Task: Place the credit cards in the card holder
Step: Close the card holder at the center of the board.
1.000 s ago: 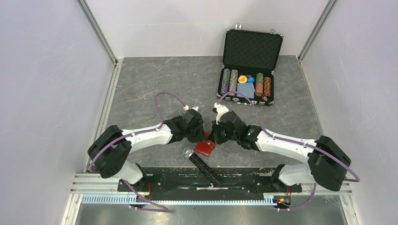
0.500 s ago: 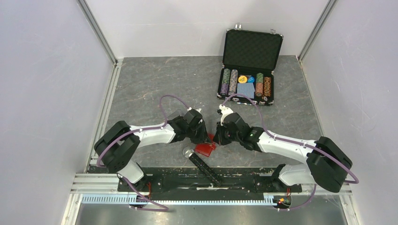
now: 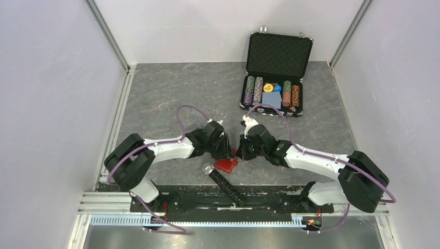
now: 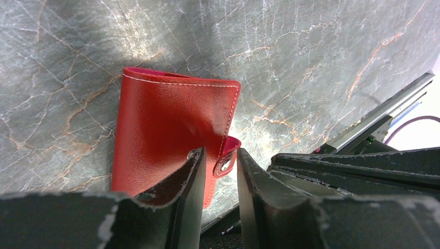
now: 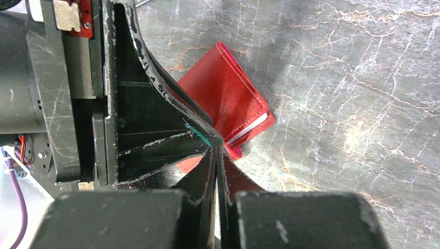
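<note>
The snap tab curls short of the card holder's stud, so my left gripper needs to grab the tab's end (image 4: 225, 165) and pull the tab over the cover.
The card holder (image 3: 226, 165) is a red wallet lying folded shut on the grey table between both arms. In the left wrist view my left gripper (image 4: 220, 153) stands open over the card holder (image 4: 166, 124), and the snap tab (image 4: 226, 162) sits loose between its fingers. My right gripper (image 5: 217, 144) is shut, its tips touching the open edge of the card holder (image 5: 228, 98), where a pale sliver shows inside. From above, the left gripper (image 3: 227, 153) and right gripper (image 3: 239, 154) almost meet over it. The credit cards are hidden.
An open black case (image 3: 273, 78) with poker chips and a blue deck stands at the back right. A black bar with a silver round end (image 3: 224, 181) lies just in front of the wallet. The metal rail (image 3: 233, 199) runs along the near edge.
My left gripper's jaws have come apart, letting go of the wallet's tab, and the left arm's elbow has shifted right. The right gripper stays shut but has shifted slightly right.
</note>
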You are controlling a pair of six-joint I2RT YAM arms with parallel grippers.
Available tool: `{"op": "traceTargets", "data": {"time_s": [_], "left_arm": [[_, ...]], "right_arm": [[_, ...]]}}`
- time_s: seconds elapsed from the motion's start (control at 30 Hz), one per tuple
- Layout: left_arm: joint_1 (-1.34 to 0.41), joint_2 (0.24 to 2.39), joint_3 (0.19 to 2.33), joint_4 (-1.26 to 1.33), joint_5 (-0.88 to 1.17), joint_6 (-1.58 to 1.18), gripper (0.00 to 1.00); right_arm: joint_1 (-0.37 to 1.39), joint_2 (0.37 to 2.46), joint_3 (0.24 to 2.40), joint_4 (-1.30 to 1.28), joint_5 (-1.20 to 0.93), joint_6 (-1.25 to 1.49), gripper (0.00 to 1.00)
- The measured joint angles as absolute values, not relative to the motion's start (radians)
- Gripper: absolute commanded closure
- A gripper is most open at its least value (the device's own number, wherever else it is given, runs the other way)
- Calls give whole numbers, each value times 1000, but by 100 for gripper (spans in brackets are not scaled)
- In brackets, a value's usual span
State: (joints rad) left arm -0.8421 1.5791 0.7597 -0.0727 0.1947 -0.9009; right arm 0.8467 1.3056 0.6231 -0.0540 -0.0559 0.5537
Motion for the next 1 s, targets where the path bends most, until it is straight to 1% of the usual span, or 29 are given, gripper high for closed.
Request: {"op": "traceTargets", "data": {"time_s": [0.1, 0.17, 0.23, 0.37, 0.53, 0.8, 0.97, 1.0], "left_arm": [[-842, 1579, 760, -75, 194, -900, 85], [-842, 1579, 760, -76, 194, -899, 94], [-842, 1577, 760, -78, 193, -900, 98], [-842, 1558, 763, -115, 175, -899, 97], [-842, 1528, 792, -202, 122, -871, 88], [-842, 1533, 822, -271, 64, -816, 87], [-842, 1556, 828, -294, 52, -798, 75], [-842, 1556, 829, -297, 51, -794, 71]], "right_arm": [[847, 1306, 623, -54, -56, 553, 100], [847, 1306, 623, -54, -56, 553, 100], [847, 1306, 623, -54, -57, 554, 100], [847, 1306, 623, -54, -65, 553, 100], [847, 1314, 623, -52, -88, 553, 100], [847, 1369, 617, 9, -148, 562, 100], [847, 1409, 617, 52, -173, 570, 100], [847, 1418, 617, 57, -178, 570, 100]]}}
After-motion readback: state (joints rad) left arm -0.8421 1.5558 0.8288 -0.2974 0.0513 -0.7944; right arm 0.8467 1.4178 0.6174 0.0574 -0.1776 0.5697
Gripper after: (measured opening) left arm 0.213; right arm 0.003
